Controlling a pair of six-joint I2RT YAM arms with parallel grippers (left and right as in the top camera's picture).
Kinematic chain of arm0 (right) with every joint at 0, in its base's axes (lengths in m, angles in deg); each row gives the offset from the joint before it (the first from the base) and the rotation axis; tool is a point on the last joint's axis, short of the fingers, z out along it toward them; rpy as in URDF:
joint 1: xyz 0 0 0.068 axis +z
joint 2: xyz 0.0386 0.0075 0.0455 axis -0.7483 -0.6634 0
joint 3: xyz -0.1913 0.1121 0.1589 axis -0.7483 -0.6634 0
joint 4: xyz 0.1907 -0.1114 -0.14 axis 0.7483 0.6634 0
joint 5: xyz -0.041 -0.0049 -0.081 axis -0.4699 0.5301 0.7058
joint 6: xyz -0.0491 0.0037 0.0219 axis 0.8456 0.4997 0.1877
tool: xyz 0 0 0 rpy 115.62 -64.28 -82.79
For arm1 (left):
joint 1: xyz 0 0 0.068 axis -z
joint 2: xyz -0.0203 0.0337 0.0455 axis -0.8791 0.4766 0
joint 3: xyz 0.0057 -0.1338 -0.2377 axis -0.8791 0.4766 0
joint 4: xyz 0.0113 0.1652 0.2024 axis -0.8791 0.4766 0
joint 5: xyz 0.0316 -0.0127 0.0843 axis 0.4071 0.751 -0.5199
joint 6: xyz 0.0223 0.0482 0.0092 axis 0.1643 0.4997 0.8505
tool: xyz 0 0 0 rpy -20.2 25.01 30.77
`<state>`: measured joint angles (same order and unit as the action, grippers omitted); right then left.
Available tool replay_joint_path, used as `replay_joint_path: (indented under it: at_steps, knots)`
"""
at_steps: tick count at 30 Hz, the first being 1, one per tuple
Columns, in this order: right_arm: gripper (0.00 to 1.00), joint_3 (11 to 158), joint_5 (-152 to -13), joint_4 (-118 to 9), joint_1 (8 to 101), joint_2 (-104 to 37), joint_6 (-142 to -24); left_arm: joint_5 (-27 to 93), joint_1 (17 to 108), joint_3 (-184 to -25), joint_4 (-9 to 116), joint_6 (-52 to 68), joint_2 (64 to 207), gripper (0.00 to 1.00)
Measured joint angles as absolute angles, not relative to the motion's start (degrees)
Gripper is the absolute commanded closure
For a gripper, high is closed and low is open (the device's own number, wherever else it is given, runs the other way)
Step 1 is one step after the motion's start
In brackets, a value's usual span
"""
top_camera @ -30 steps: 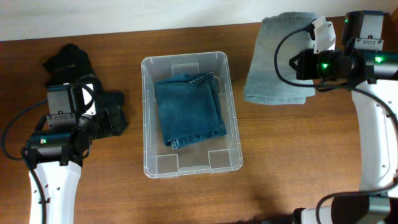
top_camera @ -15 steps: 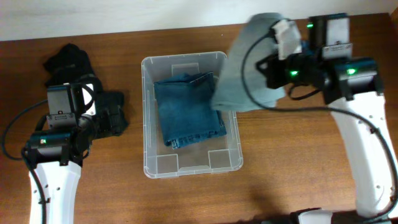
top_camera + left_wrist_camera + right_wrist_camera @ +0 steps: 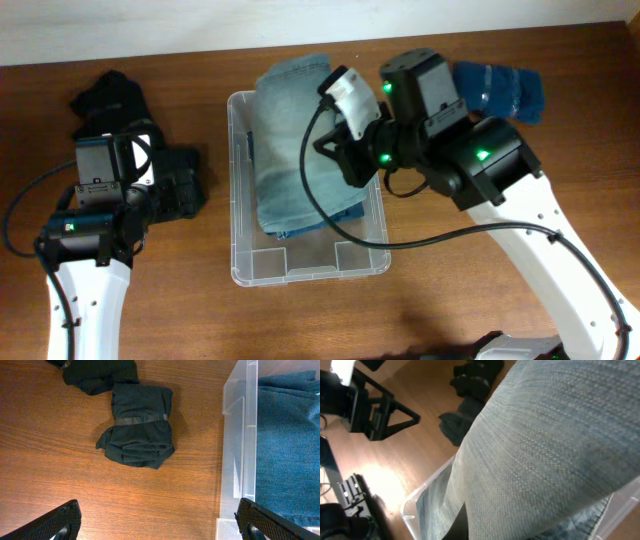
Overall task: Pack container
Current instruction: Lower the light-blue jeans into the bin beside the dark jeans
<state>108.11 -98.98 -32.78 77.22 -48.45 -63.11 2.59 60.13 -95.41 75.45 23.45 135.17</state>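
I should lay the folded light blue-grey garment down with my right gripper over the near end of the dark blue jeans (image 3: pixel 312 213).
The clear plastic container (image 3: pixel 240 262) stands at the table's middle and holds folded dark blue jeans (image 3: pixel 345 212). My right gripper (image 3: pixel 338 150) is shut on a folded light blue-grey garment (image 3: pixel 290 140) and holds it over the container, covering most of the jeans. In the right wrist view that garment (image 3: pixel 555 445) fills much of the frame and hides most of the fingers. My left gripper (image 3: pixel 157 522) is open and empty over bare wood, left of the container wall (image 3: pixel 240 435). A folded black garment (image 3: pixel 140 427) lies behind it.
More black clothing (image 3: pixel 108 98) lies at the far left, with a black bundle (image 3: pixel 180 180) beside the left arm. A blue folded cloth (image 3: pixel 500 90) lies at the back right. The table's back edge meets a white wall.
My right arm has swung left with the light blue-grey garment from the back right to above the container. This uncovered the blue cloth at the back right. The left arm has not moved.
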Motion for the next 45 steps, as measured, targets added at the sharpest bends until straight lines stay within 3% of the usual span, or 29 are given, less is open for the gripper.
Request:
replay_joint_path:
  at_steps: [10,21,22,23,26,34,41,42,43,45]
  knots:
    - [0.96,107.4,-97.8,-30.3,80.8,-53.0,-70.5,2.6,60.1,-95.4,75.5,23.5,135.2,0.01]
    - [0.94,95.2,-96.7,-31.2,83.7,-56.8,-80.5,2.6,60.1,-95.4,75.5,23.5,135.2,0.01]
    - [0.81,94.6,-96.5,-31.0,83.6,-56.9,-80.8,2.6,60.1,-95.4,75.5,23.4,135.2,0.01]
    - [0.76,94.3,-96.5,-30.7,83.6,-56.9,-81.0,2.6,60.1,-95.4,75.5,23.5,135.2,0.01]
    - [0.02,94.2,-96.7,-28.8,83.7,-56.9,-81.5,2.6,60.1,-95.4,75.5,23.5,135.2,0.01]
    - [0.02,94.3,-94.6,-26.5,83.7,-56.9,-82.6,2.6,60.1,-95.4,75.5,23.5,135.2,0.01]
    - [0.01,103.4,-83.0,-25.0,83.8,-56.8,-80.9,2.6,60.1,-95.4,75.7,23.5,135.2,0.01]
    - [0.07,105.4,-81.9,-25.5,83.8,-56.8,-80.3,2.6,60.1,-95.4,75.8,23.4,135.2,0.01]
    - [0.35,107.2,-81.1,-26.4,83.8,-56.5,-79.6,2.6,60.1,-95.4,75.9,23.4,135.2,0.01]
    - [0.72,108.9,-80.0,-27.9,83.8,-56.0,-78.3,2.6,60.1,-95.4,76.2,23.4,135.2,0.01]
